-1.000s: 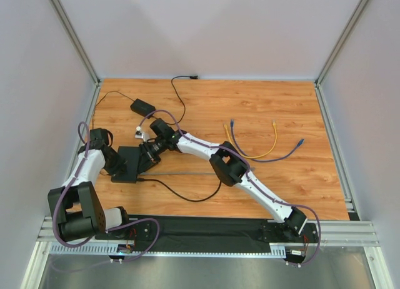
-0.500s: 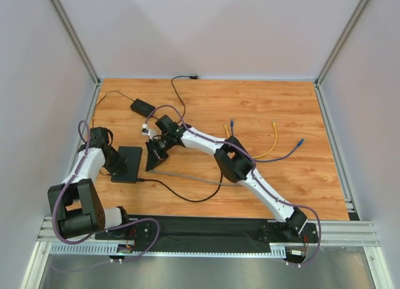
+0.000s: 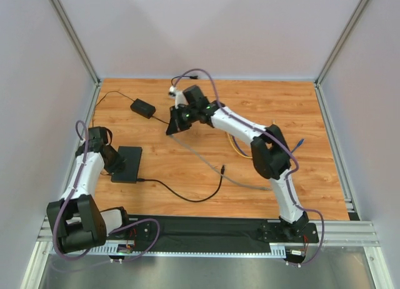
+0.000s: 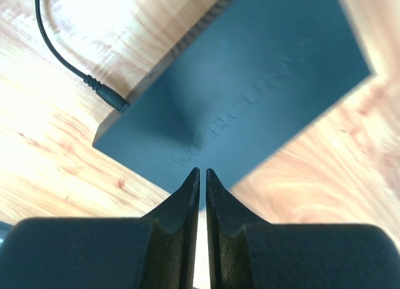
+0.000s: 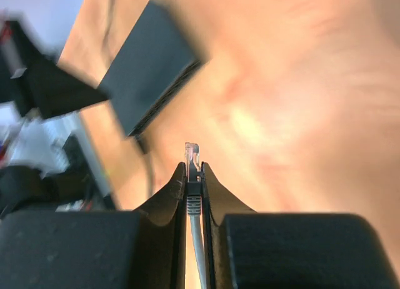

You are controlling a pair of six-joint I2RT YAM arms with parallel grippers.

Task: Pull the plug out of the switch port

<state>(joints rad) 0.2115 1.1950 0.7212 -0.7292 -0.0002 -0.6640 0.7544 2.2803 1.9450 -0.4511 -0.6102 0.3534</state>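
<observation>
The robot's right gripper needs to put the clear plug, now in the air over the middle of the table, down on the table [image 3: 217, 116] by the back end of the yellow cable.
The switch [image 3: 129, 163] is a flat black box at the table's left, seen close up in the left wrist view [image 4: 250, 82]. My left gripper [image 4: 200, 171] is shut with nothing between its fingers, its tips at the switch's left edge [image 3: 116, 167]. My right gripper [image 5: 194, 166] is shut on the clear plug [image 5: 192, 152] of a grey cable [image 3: 201, 157]. It hangs in the air over the middle of the table [image 3: 171, 130], well apart from the switch [image 5: 150, 64]. The sockets are not visible.
A black power lead [image 3: 181, 196] stays plugged into the switch's near end [image 4: 103, 95]. A small black power brick [image 3: 142, 107] lies at the back left. Loose yellow and blue cables [image 3: 301, 141] lie at the right, partly behind the right arm.
The right gripper has drawn the plug out of the switch and carried it up, back and to the right, with the grey cable trailing. The left gripper has stayed at the switch.
</observation>
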